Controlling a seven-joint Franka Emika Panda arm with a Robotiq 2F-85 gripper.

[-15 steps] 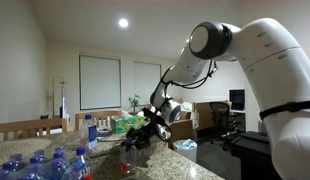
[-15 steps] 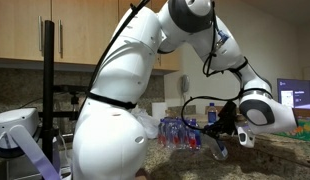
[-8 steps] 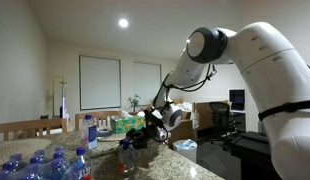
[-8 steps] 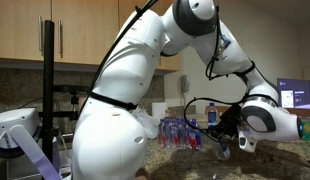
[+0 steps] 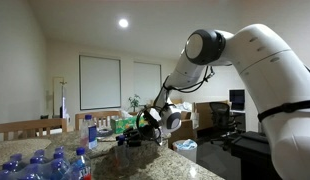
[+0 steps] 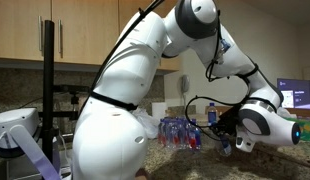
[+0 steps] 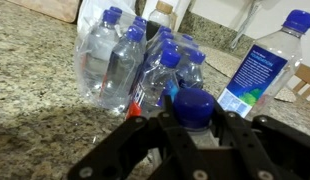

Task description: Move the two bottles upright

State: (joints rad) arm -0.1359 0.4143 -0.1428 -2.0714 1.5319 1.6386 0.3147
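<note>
My gripper is going to set the small clear bottle down upright on the granite counter (image 5: pixel 123 170) near the pack of bottles.
In the wrist view my gripper (image 7: pixel 193 120) is shut on a small clear bottle (image 7: pixel 193 104), whose blue cap shows between the black fingers (image 7: pixel 143 136). Its body is hidden under the jaws. A second clear bottle (image 7: pixel 263 66) with a blue cap and blue label stands on the granite counter to the right, apart from the gripper. In both exterior views the gripper (image 5: pixel 136 137) (image 6: pixel 228 142) hangs low over the counter with the held bottle's body showing below the fingers.
A shrink-wrapped pack of like bottles (image 7: pixel 135 62) (image 6: pixel 178 132) (image 5: pixel 40 165) sits just beyond the gripper on the speckled counter (image 7: pixel 35 110). A red label shows on a bottle in the pack. Chairs and a desk stand in the room behind.
The gripper, still shut on the bottle, has shifted slightly and risen a little over the counter. The pack and the other bottle have not moved.
</note>
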